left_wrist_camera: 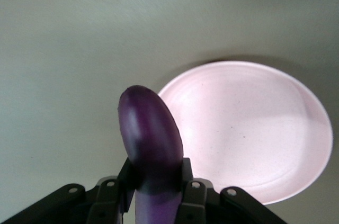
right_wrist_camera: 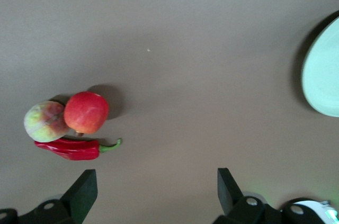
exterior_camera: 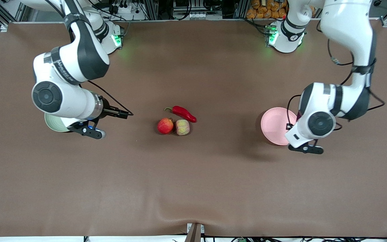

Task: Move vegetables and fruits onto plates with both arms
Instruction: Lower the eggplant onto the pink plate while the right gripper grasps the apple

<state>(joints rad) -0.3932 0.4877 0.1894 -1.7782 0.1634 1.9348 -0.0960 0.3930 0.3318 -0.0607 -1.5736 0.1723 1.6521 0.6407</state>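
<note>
Next, I close my right gripper on the sides of the red round fruit (exterior_camera: 165, 126) (right_wrist_camera: 86, 112), which lies nearer the pale green plate.
My left gripper (left_wrist_camera: 153, 179) is shut on the purple eggplant (left_wrist_camera: 150, 134). It hangs over the rim of the pink plate (exterior_camera: 274, 126), with the eggplant's rounded tip just outside the plate (left_wrist_camera: 249, 128). The arm hides the eggplant in the front view. A red chili (exterior_camera: 184, 113), a red round fruit (exterior_camera: 165, 126) and a yellowish-pink fruit (exterior_camera: 182, 127) lie close together mid-table. My right gripper (right_wrist_camera: 157, 189) is open and empty above bare table, between the pale green plate (exterior_camera: 54, 123) and the fruits. Its view shows the chili (right_wrist_camera: 69, 149), both fruits (right_wrist_camera: 86, 112) and the green plate's edge (right_wrist_camera: 323, 75).
The brown cloth covers the whole table (exterior_camera: 193, 188). The two arm bases stand along the table's edge farthest from the front camera. The right arm's wrist covers most of the green plate in the front view.
</note>
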